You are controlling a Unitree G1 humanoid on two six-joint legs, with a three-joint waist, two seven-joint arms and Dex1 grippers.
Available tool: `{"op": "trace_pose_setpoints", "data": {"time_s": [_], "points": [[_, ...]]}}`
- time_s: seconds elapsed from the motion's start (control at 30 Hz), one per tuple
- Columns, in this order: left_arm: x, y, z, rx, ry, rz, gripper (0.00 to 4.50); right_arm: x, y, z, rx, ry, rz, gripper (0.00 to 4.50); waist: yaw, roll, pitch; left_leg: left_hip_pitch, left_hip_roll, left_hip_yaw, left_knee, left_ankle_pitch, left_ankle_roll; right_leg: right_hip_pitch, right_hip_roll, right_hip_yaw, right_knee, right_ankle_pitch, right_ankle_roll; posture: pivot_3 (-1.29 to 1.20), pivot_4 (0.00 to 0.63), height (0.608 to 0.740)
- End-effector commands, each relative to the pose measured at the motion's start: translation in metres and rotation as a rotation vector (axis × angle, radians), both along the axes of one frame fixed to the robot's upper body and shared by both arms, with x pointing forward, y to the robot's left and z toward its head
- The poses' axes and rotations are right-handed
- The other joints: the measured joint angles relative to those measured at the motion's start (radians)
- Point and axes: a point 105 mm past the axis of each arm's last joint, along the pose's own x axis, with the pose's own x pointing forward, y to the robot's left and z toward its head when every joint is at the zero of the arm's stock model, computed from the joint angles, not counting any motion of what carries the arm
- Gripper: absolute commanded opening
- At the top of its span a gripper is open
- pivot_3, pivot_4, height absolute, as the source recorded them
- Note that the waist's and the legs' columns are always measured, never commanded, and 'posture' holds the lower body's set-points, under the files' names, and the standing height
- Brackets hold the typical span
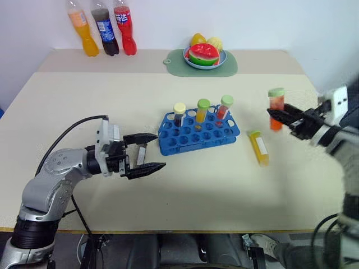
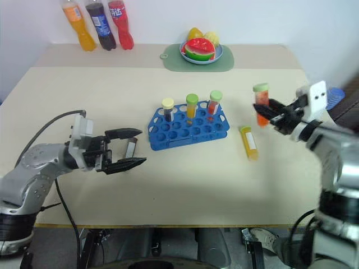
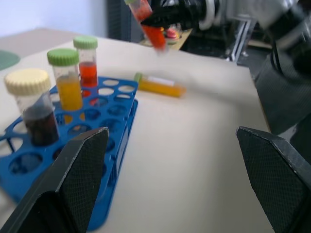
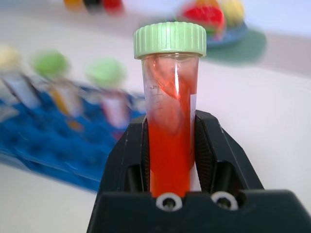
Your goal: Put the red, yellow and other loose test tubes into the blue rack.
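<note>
The robot's right gripper will put the red-orange test tube into the blue rack's near-row end hole (image 1: 228, 132), the one closest to the lying yellow test tube.
The blue rack (image 1: 190, 140) stands mid-table with three capped tubes upright in its far row: dark liquid under a cream cap (image 1: 179, 114), yellow-orange liquid (image 1: 202, 110) and red liquid (image 1: 225, 106), both under green caps. Right of the rack, my right gripper (image 1: 276, 116) is shut on a red-orange test tube with a green cap (image 4: 171, 111), held upright above the table. A yellow test tube (image 1: 259, 148) lies flat on the table between the rack and that gripper. My left gripper (image 1: 160, 150) hovers just left of the rack, open and empty, pointing toward it.
Three soda bottles (image 1: 101, 28) stand at the back left against the wall. A green mat with a fruit plate (image 1: 203, 56) sits at the back centre. Bare tabletop (image 1: 213, 190) lies in front of the rack.
</note>
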Motion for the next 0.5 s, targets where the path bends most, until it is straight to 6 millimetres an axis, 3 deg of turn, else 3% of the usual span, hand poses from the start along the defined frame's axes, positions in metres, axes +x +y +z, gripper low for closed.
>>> {"op": "trace_pose_setpoints", "data": {"time_s": [0.03,0.23,0.5], "points": [[0.003,-0.003,0.006,-0.008,-0.040,-0.028,4.35,-0.005,0.023,0.018,0.031,-0.174,-0.008,0.95,0.001,0.000,0.000,0.000,0.000,0.000,0.000,0.000,0.000,0.000,0.000,0.000,0.000,0.000,0.000,0.00,0.150,0.740],[0.009,-0.006,0.007,-0.015,-0.048,-0.042,4.35,0.007,0.056,-0.002,0.075,-0.241,0.016,0.95,0.000,0.000,0.000,0.000,0.000,0.000,0.000,0.000,0.000,0.000,0.000,0.000,0.001,0.000,0.000,0.00,0.150,0.740],[0.008,-0.005,0.008,-0.021,-0.059,-0.020,4.35,0.018,0.067,-0.032,0.069,-0.221,0.034,0.95,0.001,0.000,0.000,0.000,0.000,0.000,0.000,0.000,0.000,0.000,0.000,0.000,0.001,0.000,0.000,0.00,0.150,0.740]]}}
